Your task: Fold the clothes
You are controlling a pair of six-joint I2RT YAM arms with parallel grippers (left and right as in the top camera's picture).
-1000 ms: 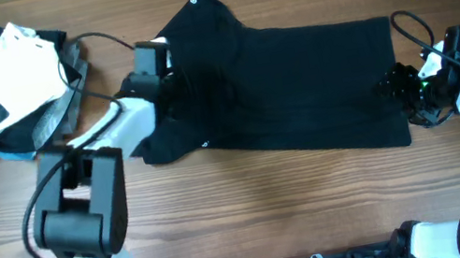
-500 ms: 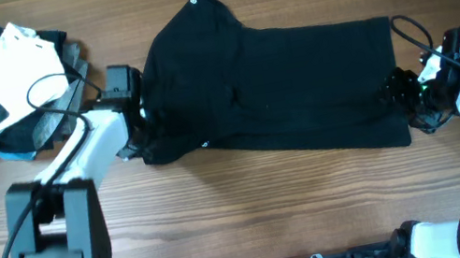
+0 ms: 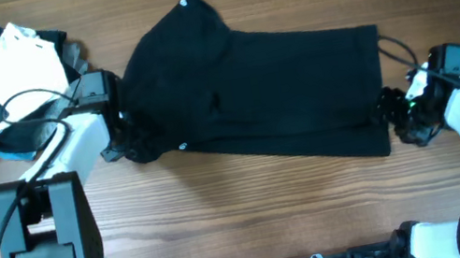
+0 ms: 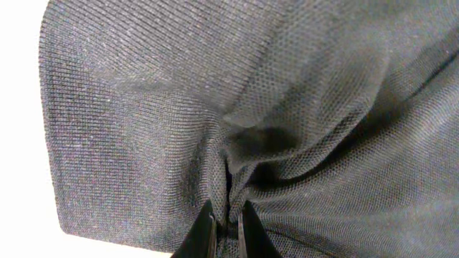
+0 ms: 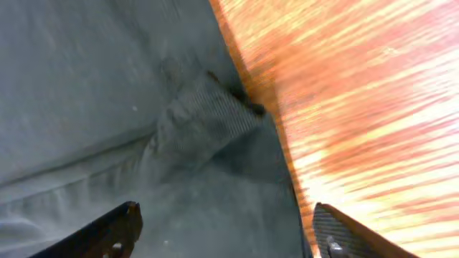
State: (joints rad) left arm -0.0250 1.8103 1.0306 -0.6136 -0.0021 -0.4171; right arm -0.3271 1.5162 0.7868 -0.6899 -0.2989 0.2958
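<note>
I can see a raised fold meeting the hem short of the black T-shirt's near edge, so I will take that fold with my right gripper and pull it toward the T-shirt's near edge (image 3: 360,153).
The black T-shirt (image 3: 270,84) lies spread across the middle of the wooden table, its hem to the right and its neck end to the left. My left gripper (image 3: 127,139) is at the shirt's left edge, shut on a pinched fold of the fabric (image 4: 251,86), with the cloth bunched between the fingers (image 4: 228,233). My right gripper (image 3: 395,114) is at the lower right hem corner. Its fingers (image 5: 222,215) are spread wide over the shirt's edge (image 5: 107,107), one finger over cloth and one over bare wood.
A pile of other clothes (image 3: 4,83), a white garment with black stripes on top of dark ones, lies at the far left back. Bare wooden table (image 3: 272,207) shows in front of the shirt. The arm bases stand at the near edge.
My left gripper has moved left with the shirt's edge, and the whole shirt has slid left. My right gripper has moved left and slightly nearer, staying at the hem.
</note>
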